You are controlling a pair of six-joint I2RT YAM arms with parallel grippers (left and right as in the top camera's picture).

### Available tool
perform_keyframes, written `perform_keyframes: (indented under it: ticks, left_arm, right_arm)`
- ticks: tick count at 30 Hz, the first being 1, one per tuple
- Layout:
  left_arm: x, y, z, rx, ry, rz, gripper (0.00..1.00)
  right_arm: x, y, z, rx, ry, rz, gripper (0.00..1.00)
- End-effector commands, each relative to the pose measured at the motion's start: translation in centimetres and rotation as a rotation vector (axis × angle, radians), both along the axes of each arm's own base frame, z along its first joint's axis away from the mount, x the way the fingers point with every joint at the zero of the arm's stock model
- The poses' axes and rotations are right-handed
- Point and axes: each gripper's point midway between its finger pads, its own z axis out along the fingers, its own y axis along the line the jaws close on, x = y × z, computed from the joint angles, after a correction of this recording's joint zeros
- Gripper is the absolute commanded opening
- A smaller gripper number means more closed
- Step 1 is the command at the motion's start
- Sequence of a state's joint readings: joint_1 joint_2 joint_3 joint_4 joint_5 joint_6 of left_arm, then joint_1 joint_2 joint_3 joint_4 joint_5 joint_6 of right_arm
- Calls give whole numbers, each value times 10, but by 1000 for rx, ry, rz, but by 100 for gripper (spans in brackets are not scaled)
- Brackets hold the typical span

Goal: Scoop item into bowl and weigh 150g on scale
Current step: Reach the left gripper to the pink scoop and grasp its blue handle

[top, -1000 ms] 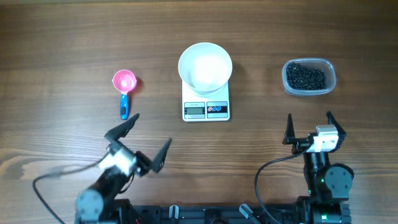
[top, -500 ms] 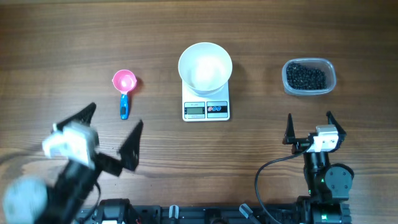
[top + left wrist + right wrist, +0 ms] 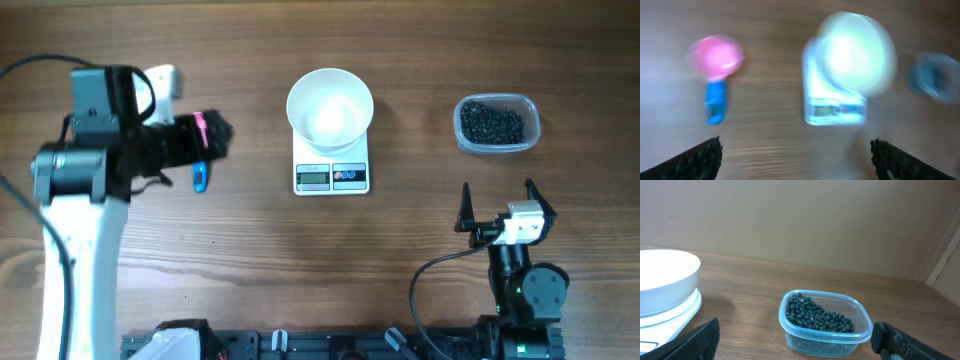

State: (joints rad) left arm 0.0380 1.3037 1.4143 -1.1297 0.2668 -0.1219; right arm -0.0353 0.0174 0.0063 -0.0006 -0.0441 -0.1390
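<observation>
My left gripper is going to close on the blue handle of the pink scoop, at the handle's end (image 3: 200, 168) (image 3: 716, 89) closest to the scoop's cup.
The white bowl (image 3: 330, 108) stands on the white scale (image 3: 332, 176) at the table's middle. The item, a heap of small black beans (image 3: 491, 123), fills a clear tub (image 3: 528, 128) on the right. My left arm (image 3: 110, 140) hangs high over a pink scoop with a blue handle (image 3: 200, 178). In the blurred left wrist view my left gripper (image 3: 795, 160) is open and empty, with the scoop (image 3: 715, 55), bowl (image 3: 855, 52) and scale (image 3: 832, 110) beyond it. My right gripper (image 3: 795, 340) is open and empty, just short of the tub of beans (image 3: 817, 315).
The clear tub (image 3: 825, 330) stands right of the bowl (image 3: 665, 280) and scale (image 3: 670, 315) in the right wrist view. A brown wall runs behind the table. My right arm's base (image 3: 525, 290) sits at the front right edge.
My left arm has swung up from the table's front left to above the pink scoop, its jaws staying open. The right arm, bowl, scale and tub have not moved.
</observation>
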Motion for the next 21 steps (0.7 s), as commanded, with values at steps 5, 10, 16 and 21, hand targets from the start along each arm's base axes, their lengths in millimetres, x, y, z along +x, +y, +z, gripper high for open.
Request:
perform_keyframes:
  ticks: [5, 10, 16, 21]
  left_arm:
    - [15, 72, -87, 109, 337, 347, 100]
    - [25, 74, -125, 21, 432, 253, 100]
    - [37, 81, -133, -13, 405, 250, 100]
    - [34, 83, -149, 6, 434, 197, 100]
  right_arm:
    - [-1, 2, 2, 8, -10, 6, 100]
    - [-1, 2, 2, 8, -10, 6, 100]
    - [-1, 2, 2, 8, -10, 6, 100]
    - [-1, 2, 2, 8, -10, 6, 100]
